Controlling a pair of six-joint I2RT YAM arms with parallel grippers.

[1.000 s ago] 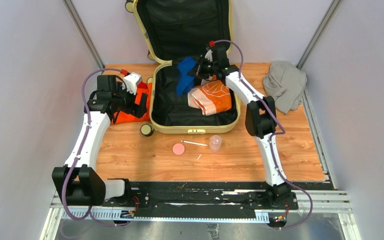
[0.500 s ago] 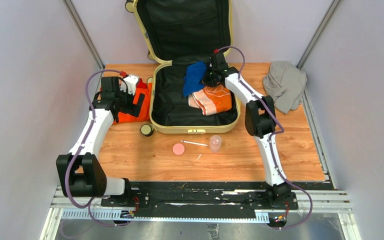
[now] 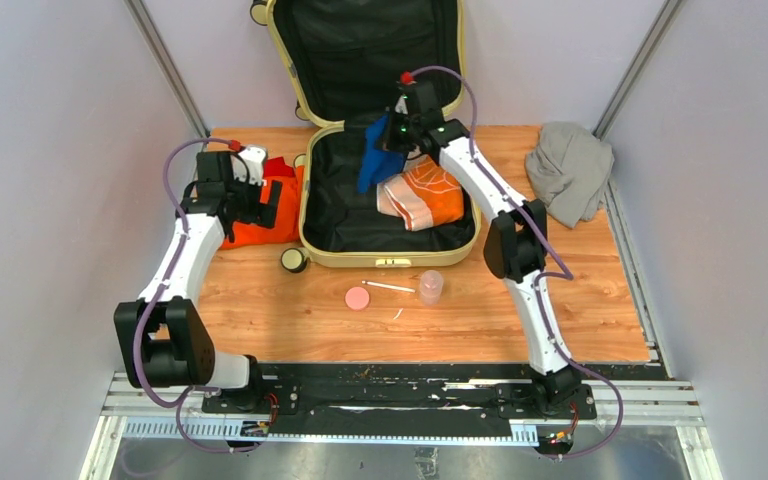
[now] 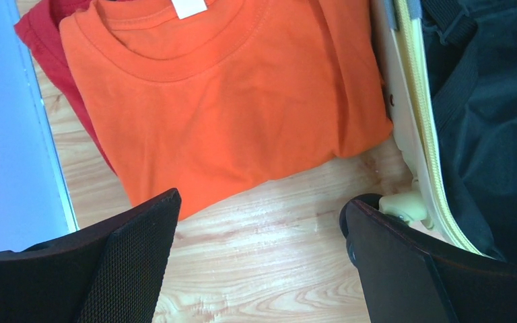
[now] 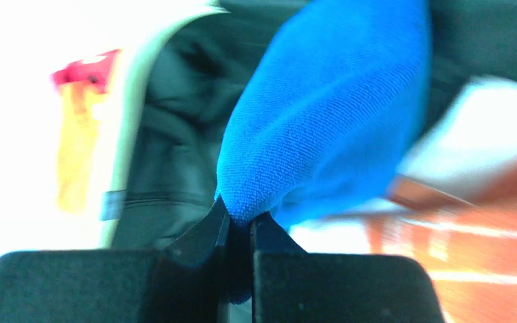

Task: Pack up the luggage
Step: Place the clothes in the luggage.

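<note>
The robot's right gripper should release the blue cloth on the bottom of the black luggage, next to the orange-and-white folded garment (image 3: 358, 184).
The pale yellow luggage (image 3: 310, 240) lies open at the back of the table, lid up against the wall. An orange-and-white folded garment (image 3: 422, 196) lies inside it. My right gripper (image 3: 388, 143) is shut on a blue cloth (image 3: 372, 155) and holds it hanging over the luggage's back part; the cloth shows in the middle of the right wrist view (image 5: 336, 108). My left gripper (image 3: 268, 200) is open over the wood beside a folded orange T-shirt (image 4: 229, 94) lying on a red garment (image 4: 74, 81), left of the luggage wall (image 4: 410, 121). The shirt also shows from above (image 3: 265, 215).
A grey cloth garment (image 3: 570, 170) lies at the back right. A pink lid (image 3: 357, 298), a white stick (image 3: 388, 287) and a clear cup (image 3: 430, 286) sit in front of the luggage. A luggage wheel (image 3: 293, 260) sticks out at its front left corner.
My right gripper has moved slightly left and lifted the blue cloth a little, which now hangs narrower. My left gripper has shifted slightly toward the back over the orange T-shirt's edge.
</note>
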